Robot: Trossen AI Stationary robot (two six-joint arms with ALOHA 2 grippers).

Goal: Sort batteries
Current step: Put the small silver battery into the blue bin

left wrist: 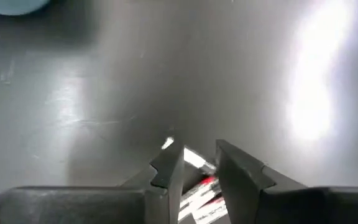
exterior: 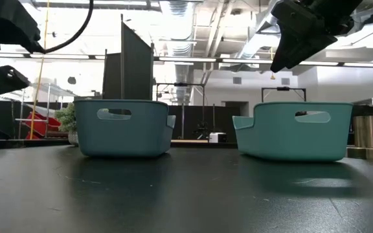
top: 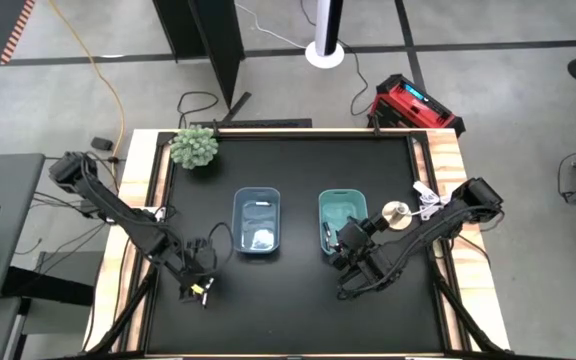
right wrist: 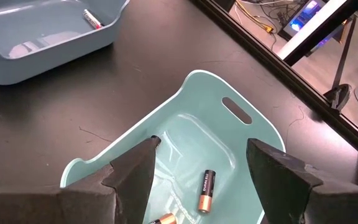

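The batteries sit bunched at a slant to my left gripper's fingers, so I need to open them, line up and pinch one battery alone [left wrist: 194,158] before I head to the blue bin.
My left gripper [top: 200,287] is near the table's front left, left of the blue bin [top: 258,222], and is open over whitish-silver batteries [left wrist: 194,160] with red print. My right gripper [right wrist: 197,168] is open and empty above the near end of the teal bin [top: 341,220]. Two dark batteries with coppery ends [right wrist: 205,190] lie on the teal bin's floor. A whitish battery [right wrist: 92,18] lies in the blue bin [right wrist: 36,31]. In the low view both bins [exterior: 123,126] [exterior: 296,129] stand on the table, with my right gripper [exterior: 303,32] above the teal one. My left gripper holds nothing yet; whitish-silver batteries lie on the table at the tips of its two fingers [left wrist: 166,171]. The batteries lie slantwise across the gap between the fingers.
A small green plant [top: 194,147] stands at the far left corner. A round silver thing [top: 396,212] sits right of the teal bin. The black tabletop has a wooden border [top: 448,160]. Open black surface lies in front of both bins [top: 288,300].
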